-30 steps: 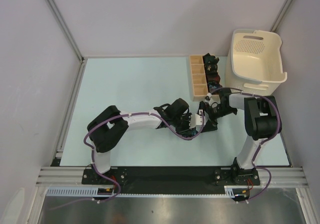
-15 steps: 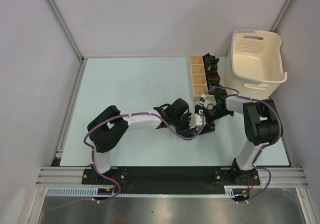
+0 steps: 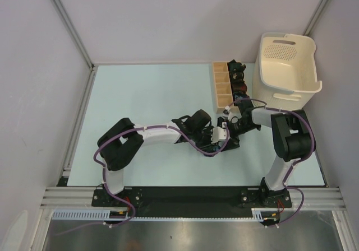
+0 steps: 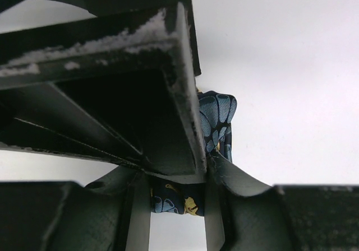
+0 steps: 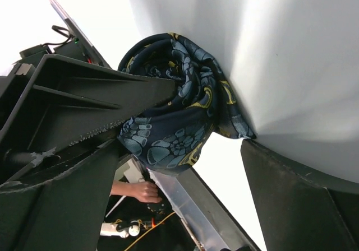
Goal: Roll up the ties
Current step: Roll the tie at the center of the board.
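Observation:
My left gripper has the roll with the tie's loose end sticking out, so my right gripper should pinch that loose end against the roll's side [image 5: 175, 144] before boxing the roll.
A navy tie [image 5: 178, 102] with blue and yellow flowers is wound into a loose roll on the pale table. My left gripper [image 4: 175, 206] is shut on the tie [image 4: 173, 198], and a fold of it bulges out beside the right finger [image 4: 216, 119]. My right gripper [image 5: 185, 170] stands open, wide around the roll from the other side, its fingers [image 5: 300, 200] apart from the cloth. In the top view both grippers meet mid-table, left [image 3: 220, 140] and right [image 3: 233, 126], and hide most of the tie. Small dark rolled ties [image 3: 237, 77] sit in the wooden box.
The tan divided wooden box [image 3: 222, 86] stands just behind the grippers. The cream plastic basket [image 3: 287, 66] sits at the back right corner. A raised frame edge [image 3: 84, 111] borders the table on the left.
My right gripper has moved left and closer to the left gripper and the roll, its jaws slightly wider. The left arm has stayed put with its hold.

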Available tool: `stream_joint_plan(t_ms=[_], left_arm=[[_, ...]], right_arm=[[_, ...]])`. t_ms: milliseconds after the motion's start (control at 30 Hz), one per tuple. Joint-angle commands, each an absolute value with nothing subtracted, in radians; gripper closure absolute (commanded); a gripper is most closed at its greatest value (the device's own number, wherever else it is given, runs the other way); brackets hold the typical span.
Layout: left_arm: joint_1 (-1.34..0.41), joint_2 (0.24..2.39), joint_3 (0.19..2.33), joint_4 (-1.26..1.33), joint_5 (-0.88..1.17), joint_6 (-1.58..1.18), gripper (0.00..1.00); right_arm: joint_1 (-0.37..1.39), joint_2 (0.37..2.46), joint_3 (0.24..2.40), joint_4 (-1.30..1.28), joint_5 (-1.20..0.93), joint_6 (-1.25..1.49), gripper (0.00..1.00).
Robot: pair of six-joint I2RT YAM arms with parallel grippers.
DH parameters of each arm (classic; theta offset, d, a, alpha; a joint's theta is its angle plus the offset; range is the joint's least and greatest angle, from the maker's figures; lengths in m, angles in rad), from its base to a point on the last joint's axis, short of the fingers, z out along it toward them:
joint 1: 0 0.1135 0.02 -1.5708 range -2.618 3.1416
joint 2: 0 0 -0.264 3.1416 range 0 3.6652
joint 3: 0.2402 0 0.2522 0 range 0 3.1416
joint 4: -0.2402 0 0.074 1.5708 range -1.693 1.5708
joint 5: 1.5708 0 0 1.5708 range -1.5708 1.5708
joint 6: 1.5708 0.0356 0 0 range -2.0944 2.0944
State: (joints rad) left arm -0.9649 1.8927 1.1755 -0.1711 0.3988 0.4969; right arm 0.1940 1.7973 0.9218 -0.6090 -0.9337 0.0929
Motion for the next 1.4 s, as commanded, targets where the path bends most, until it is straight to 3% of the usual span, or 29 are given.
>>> stream_joint_plan(t_ms=[0,433,533,700,800,867,900,967,1133,1367], left_arm=[[-0.98,1.956,1.152,-0.293,0.368,0.512,0.84],[-0.98,1.968,1.16,-0.301,0.37,0.512,0.84],[-0.98,1.967,1.158,-0.302,0.371,0.515,0.84],[-0.98,1.967,1.157,-0.302,0.374,0.515,0.84],[-0.98,1.97,1.158,-0.304,0.377,0.515,0.84],[-0.98,1.97,1.158,-0.304,0.377,0.515,0.84],[-0.98,1.97,1.16,-0.305,0.377,0.515,0.84],[-0.98,1.97,1.158,-0.307,0.377,0.517,0.84],[-0.98,1.971,1.158,-0.31,0.382,0.52,0.84],[-0.98,1.983,1.18,-0.319,0.385,0.525,0.84]], right_arm=[[0.167,1.77,0.916,-0.568,-0.779,0.068,0.0],[0.294,1.816,0.858,-0.351,-0.871,0.219,0.02],[0.295,1.816,0.853,-0.319,-0.882,0.239,0.08],[0.273,1.812,0.853,-0.305,-0.9,0.244,0.31],[0.273,1.81,0.854,-0.273,-0.902,0.268,0.39],[0.267,1.815,0.862,-0.299,-0.888,0.259,0.36],[0.249,1.812,0.877,-0.323,-0.878,0.25,0.23],[0.218,1.802,0.887,-0.395,-0.845,0.2,0.1],[0.12,1.769,0.922,-0.518,-0.819,0.101,0.04],[0.202,1.781,0.9,-0.408,-0.844,0.163,0.0]])
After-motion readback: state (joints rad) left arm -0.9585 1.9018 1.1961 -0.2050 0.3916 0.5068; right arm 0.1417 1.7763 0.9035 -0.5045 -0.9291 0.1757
